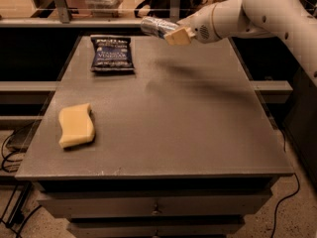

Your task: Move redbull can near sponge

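Observation:
Next, my gripper releases the redbull can on the grey table (pixel 111 102) between the sponge and the chip bag, near the sponge.
The redbull can (pixel 154 26) is a slim silver can held on its side in the air above the far edge of the grey table (pixel 198 128). My gripper (pixel 174 34) is shut on its right end, with cream fingers (pixel 179 36) around it, and the white arm reaches in from the upper right. The sponge (pixel 76 125), a pale-yellow wavy foam block, lies flat near the table's front left, far from the can.
A dark blue chip bag (pixel 112 54) lies flat at the table's far left. A shelf with clutter runs behind the table. Drawers sit below the front edge, and cables trail on the floor at both sides.

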{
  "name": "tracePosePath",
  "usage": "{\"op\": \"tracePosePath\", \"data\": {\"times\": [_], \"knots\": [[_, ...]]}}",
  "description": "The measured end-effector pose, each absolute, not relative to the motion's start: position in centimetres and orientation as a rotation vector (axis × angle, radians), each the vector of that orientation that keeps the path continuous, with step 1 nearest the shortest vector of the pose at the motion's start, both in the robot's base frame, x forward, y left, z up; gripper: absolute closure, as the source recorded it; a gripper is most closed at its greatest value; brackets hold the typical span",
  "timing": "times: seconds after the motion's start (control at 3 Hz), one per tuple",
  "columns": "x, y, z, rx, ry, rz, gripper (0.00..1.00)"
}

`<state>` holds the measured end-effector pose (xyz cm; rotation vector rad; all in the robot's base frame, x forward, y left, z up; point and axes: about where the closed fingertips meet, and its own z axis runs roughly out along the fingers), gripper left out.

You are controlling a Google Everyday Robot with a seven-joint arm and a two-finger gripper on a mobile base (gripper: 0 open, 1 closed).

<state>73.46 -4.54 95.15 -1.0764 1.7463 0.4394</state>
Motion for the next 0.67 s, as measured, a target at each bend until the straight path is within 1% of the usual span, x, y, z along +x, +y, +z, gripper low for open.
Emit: {"op": "tracePosePath", "data": {"times": [0.33,0.67], "knots": [[71.9,-2.7,94.1,-1.149,1.748,0.462,1.0],[69.2,-0.6,93.2,-1.221,1.742,0.479,1.0]]}}
